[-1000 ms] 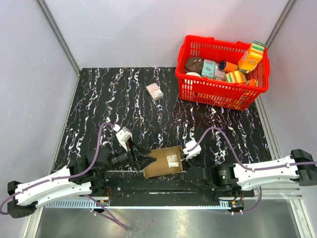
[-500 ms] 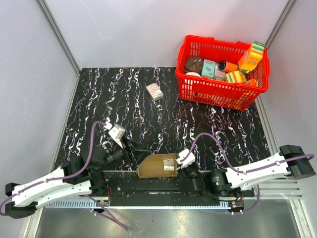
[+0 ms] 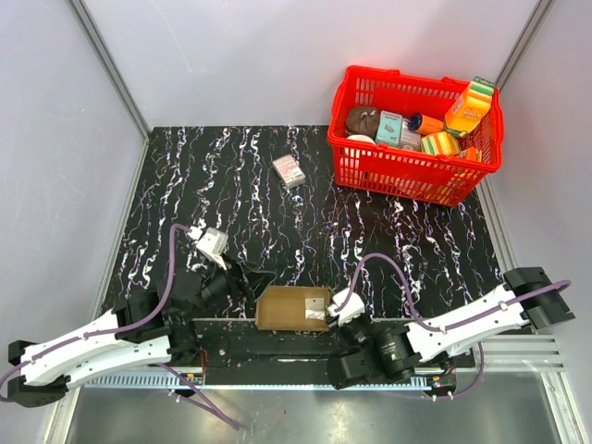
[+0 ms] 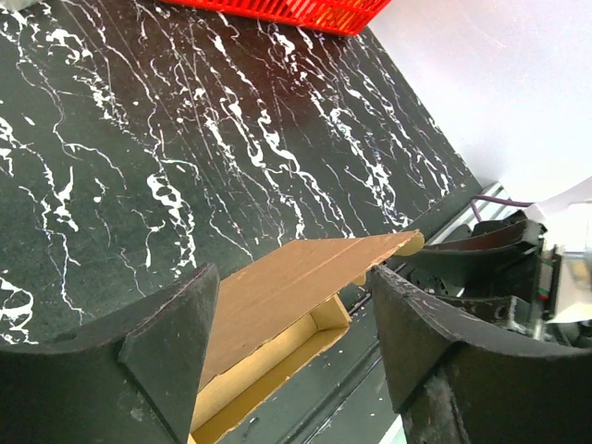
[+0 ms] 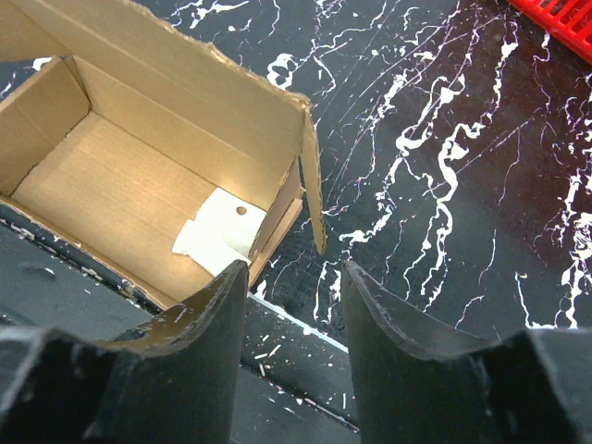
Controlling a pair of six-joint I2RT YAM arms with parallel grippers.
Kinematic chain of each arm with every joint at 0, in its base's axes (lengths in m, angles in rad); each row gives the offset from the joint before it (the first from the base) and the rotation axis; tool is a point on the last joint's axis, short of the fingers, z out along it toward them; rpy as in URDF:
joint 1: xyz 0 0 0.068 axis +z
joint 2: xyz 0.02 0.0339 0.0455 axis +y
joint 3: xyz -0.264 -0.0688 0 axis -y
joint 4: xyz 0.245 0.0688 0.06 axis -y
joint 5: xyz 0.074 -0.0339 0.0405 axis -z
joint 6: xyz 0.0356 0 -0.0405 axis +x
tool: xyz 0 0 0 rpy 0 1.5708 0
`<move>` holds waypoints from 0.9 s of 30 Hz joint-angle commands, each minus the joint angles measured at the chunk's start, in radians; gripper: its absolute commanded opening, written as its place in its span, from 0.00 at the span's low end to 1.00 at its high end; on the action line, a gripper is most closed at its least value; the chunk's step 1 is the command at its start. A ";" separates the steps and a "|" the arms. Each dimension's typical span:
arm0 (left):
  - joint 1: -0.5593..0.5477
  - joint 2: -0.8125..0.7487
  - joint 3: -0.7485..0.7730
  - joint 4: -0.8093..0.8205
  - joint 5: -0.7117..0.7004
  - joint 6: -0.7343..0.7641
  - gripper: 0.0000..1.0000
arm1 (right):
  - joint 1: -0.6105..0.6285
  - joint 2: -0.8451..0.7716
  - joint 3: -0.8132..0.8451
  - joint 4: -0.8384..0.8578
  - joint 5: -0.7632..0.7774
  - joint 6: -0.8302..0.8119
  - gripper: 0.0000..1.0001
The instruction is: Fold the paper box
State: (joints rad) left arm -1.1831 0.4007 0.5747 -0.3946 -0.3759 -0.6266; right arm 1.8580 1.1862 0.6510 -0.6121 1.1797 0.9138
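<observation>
The paper box is over the dark base rail, so my right hand is to grab the box's short side (image 5: 281,209) and pull the box toward the red basket before folding.
The paper box (image 3: 294,308) is plain brown cardboard and lies at the table's near edge between the two arms. In the left wrist view the paper box (image 4: 296,282) shows a lid flap slanting over its open tray. My left gripper (image 4: 291,347) is open, one finger on each side of the box's near end, and I cannot tell if they touch it. The right wrist view looks into the box (image 5: 139,176), which has a white label (image 5: 222,229) inside. My right gripper (image 5: 291,319) is open just off the box's corner, with nothing between its fingers.
A red basket (image 3: 407,190) with colourful grocery packs stands at the back right. A small white-and-pink carton (image 3: 289,170) lies at the back middle. A dark base rail (image 3: 305,356) runs along the near edge under the box. Grey walls close in both sides.
My right gripper has opened and let go of the box's right end. The box has shifted a little to the left and now lies straight along the near edge. Both arms have moved a little to the left.
</observation>
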 commanded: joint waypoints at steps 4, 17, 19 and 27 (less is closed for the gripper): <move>-0.003 0.004 -0.022 0.011 -0.047 -0.019 0.72 | 0.017 -0.112 0.026 0.043 0.029 -0.044 0.58; -0.003 0.049 0.010 -0.001 -0.103 -0.005 0.72 | 0.017 -0.264 0.018 0.002 -0.014 0.128 0.68; -0.004 0.044 0.004 -0.001 -0.112 -0.010 0.72 | 0.017 -0.221 0.039 -0.046 -0.020 0.197 0.69; -0.003 0.033 -0.018 -0.003 -0.107 -0.028 0.73 | 0.013 -0.151 0.025 -0.103 -0.006 0.442 0.68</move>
State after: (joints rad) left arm -1.1831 0.4450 0.5564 -0.4248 -0.4580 -0.6418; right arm 1.8671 1.0107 0.6483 -0.6800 1.1347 1.1851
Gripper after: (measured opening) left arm 0.723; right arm 0.682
